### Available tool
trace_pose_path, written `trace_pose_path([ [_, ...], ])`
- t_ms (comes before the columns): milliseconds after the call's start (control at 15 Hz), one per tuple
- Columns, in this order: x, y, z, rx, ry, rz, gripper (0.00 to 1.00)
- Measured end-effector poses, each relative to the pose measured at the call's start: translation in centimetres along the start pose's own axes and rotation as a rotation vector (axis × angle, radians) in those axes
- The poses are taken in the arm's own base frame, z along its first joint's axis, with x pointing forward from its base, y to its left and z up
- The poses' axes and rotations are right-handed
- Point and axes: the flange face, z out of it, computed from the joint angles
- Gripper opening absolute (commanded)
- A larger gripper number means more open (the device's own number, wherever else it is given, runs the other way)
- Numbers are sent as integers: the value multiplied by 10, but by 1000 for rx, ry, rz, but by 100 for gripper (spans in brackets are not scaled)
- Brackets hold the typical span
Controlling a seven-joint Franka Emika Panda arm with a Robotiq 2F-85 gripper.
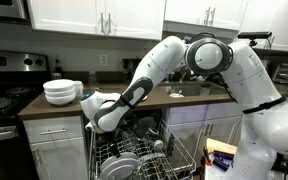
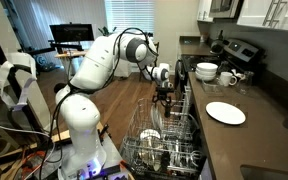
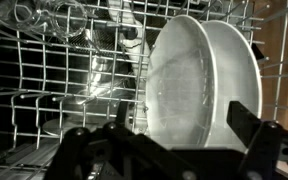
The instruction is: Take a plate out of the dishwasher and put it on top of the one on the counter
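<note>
The second plate is close behind the front plate, near my gripper's finger, so next I slip that finger into the gap and grip just the front plate's rim (image 3: 212,98).
In the wrist view a white plate (image 3: 199,85) stands upright in the wire dishwasher rack (image 3: 54,90), with a second plate close behind it. My gripper (image 3: 164,140) is open, one finger on each side of the plate's lower part, and holds nothing. In both exterior views the gripper (image 2: 164,93) (image 1: 98,115) hangs just above the pulled-out rack (image 2: 164,140). A white plate (image 2: 225,113) lies flat on the counter beside the dishwasher.
Stacked white bowls (image 2: 207,72) (image 1: 62,92) and a mug (image 2: 230,78) stand on the counter near the stove (image 2: 239,52). Glasses (image 3: 54,18) sit in the rack behind the plates. More dishes (image 1: 119,165) fill the rack.
</note>
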Motion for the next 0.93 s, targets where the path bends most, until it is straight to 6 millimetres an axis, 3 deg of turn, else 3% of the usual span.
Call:
trace_pose_path([
  [133, 1, 2, 2, -11, 28, 5, 68],
  [267, 1, 3, 5, -16, 46, 9, 47],
  [467, 0, 2, 9, -11, 50, 25, 33],
  [533, -1, 2, 10, -6, 51, 30, 33],
  [667, -2, 2, 11, 21, 60, 51, 42],
  [733, -3, 3, 11, 37, 68, 64, 58],
  [933, -7, 9, 12, 82, 91, 106, 69],
])
